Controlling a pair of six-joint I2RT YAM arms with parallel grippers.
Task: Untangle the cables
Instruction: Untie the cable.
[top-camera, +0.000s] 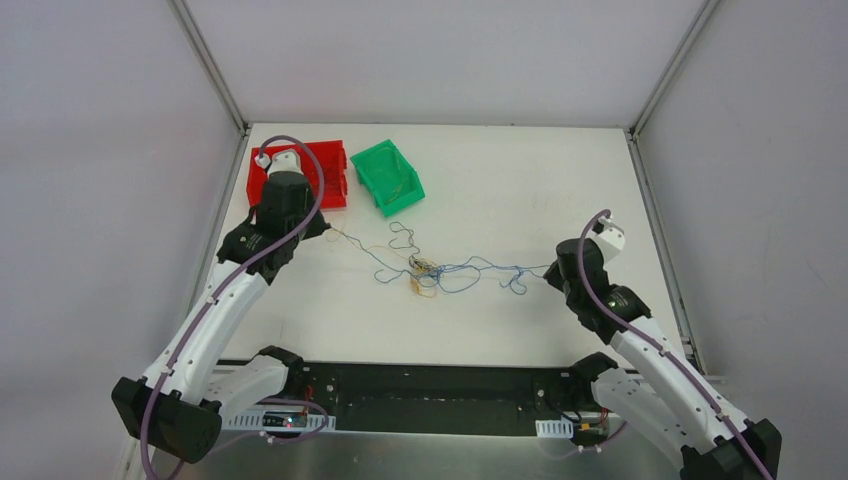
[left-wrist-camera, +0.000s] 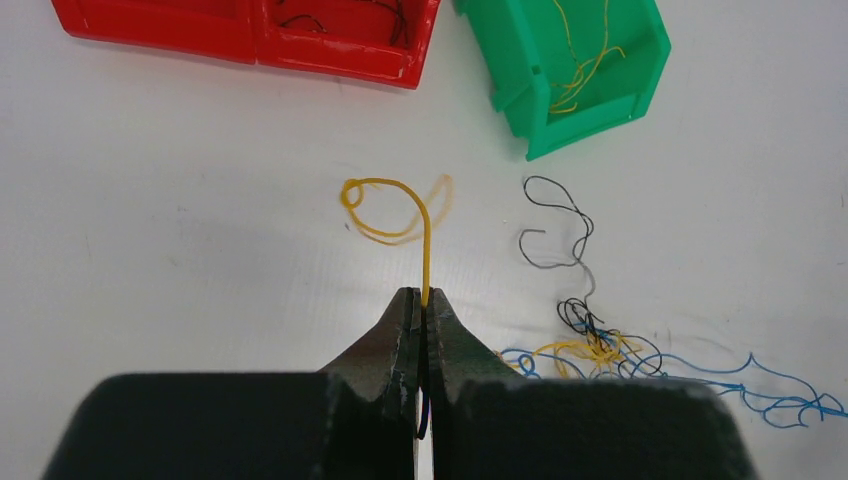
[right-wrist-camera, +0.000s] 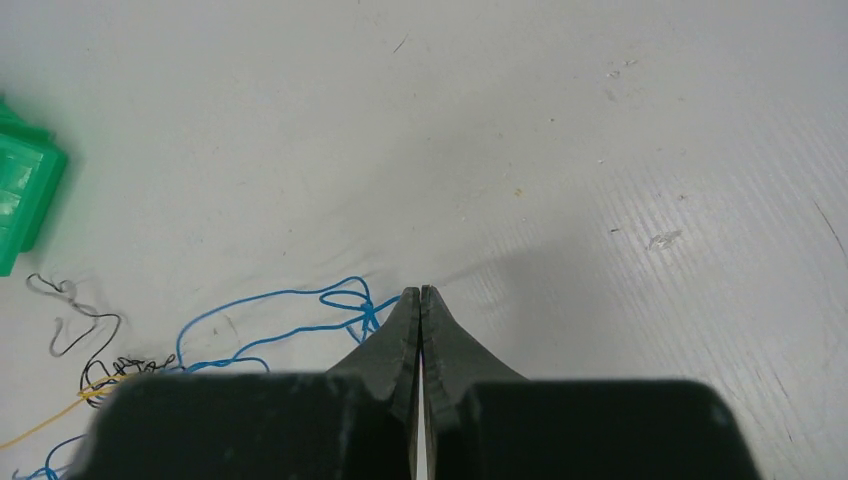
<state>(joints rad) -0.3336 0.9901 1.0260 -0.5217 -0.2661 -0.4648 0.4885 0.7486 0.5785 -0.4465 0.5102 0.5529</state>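
My left gripper is holding yellow and blue cables together, far from the knotted clump, so it should let go of both and take the blue cable (top-camera: 409, 269) beside the clump.
The cables lie in a knotted clump (top-camera: 424, 270) of blue, yellow and dark wires mid-table, also seen in the left wrist view as a clump (left-wrist-camera: 592, 347). My left gripper (top-camera: 327, 230) (left-wrist-camera: 424, 293) is shut on a yellow cable (left-wrist-camera: 425, 240) that curls into a loop beyond its tips; a dark strand shows lower between the fingers. A loose black cable (left-wrist-camera: 560, 225) squiggles to the right of it. My right gripper (top-camera: 547, 272) (right-wrist-camera: 420, 290) is shut, and a blue cable (right-wrist-camera: 290, 300) runs from the clump in under its left finger.
A red bin (top-camera: 300, 175) (left-wrist-camera: 250, 35) holding dark wires stands at the back left. A green bin (top-camera: 388, 177) (left-wrist-camera: 570, 75) with yellow wires stands beside it. Grey walls close in the white table (top-camera: 520, 190) on three sides.
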